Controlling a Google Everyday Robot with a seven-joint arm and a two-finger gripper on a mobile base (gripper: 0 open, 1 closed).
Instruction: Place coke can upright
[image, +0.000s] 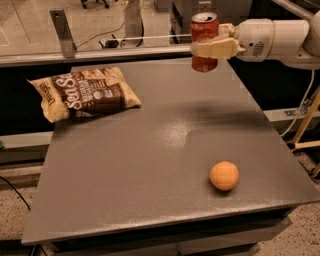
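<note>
Next, my gripper sets the coke can down upright and releases it on the grey table (228, 113) well behind the orange ball, near the arm's side of the table.
The coke can (203, 36) is red with a silver top and stands upright in the air above the far edge of the grey table (150, 165). My gripper (209, 44) reaches in from the right on a white arm and is shut on the can's middle. The can hangs clear of the tabletop, with its shadow on the surface below.
A brown and cream snack bag (82, 92) lies at the table's far left. An orange ball (224, 175) rests at the front right. A metal rail (95, 52) and glass panel run behind the table. Cables lie on the floor beyond.
</note>
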